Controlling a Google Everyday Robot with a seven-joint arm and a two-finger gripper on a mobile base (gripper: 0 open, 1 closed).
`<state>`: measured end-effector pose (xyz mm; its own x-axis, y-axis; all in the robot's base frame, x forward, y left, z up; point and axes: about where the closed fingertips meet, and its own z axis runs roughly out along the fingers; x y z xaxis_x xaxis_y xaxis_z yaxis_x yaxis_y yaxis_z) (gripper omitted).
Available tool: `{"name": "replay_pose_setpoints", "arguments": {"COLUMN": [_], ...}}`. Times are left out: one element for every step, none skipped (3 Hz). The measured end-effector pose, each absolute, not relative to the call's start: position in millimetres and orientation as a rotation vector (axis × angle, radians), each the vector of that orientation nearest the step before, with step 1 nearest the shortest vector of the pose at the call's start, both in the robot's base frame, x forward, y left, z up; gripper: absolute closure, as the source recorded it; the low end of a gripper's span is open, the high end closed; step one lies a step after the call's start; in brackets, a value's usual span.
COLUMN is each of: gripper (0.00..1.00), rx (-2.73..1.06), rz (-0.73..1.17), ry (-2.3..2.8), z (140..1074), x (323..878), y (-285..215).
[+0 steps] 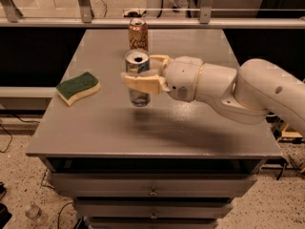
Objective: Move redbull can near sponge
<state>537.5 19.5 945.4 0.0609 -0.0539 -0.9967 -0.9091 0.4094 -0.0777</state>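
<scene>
The redbull can, now held just above the grey table, will be let go by my gripper on the grey table (pixel 83 113), just in front of the green sponge.
The redbull can (pixel 138 94), slim and silver with a shiny open top, is held upright just above the grey table (pixel 100 128), near its middle. My gripper (pixel 141 75) is shut on the can, its cream fingers (pixel 143 84) wrapped round the can's middle, and the white arm reaches in from the right. The sponge (pixel 77 87), dark green on top with a pale yellow base, lies flat near the table's left edge, about a can's length to the left of the held can.
An orange-brown patterned can (pixel 138 34) stands upright at the back middle of the table, just behind the gripper. A metal rail (pixel 152 23) runs behind the table. Drawers (pixel 152 187) are below the front edge.
</scene>
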Motion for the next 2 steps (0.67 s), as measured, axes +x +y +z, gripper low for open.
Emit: {"name": "replay_pose_setpoints", "arguments": {"gripper": [1.0,1.0], "rx": [-0.984,-1.036], "rz": [0.866,0.898], "ry": [1.35,1.335], "z": [937,932], "x": [533,528], "y": [66,108]}}
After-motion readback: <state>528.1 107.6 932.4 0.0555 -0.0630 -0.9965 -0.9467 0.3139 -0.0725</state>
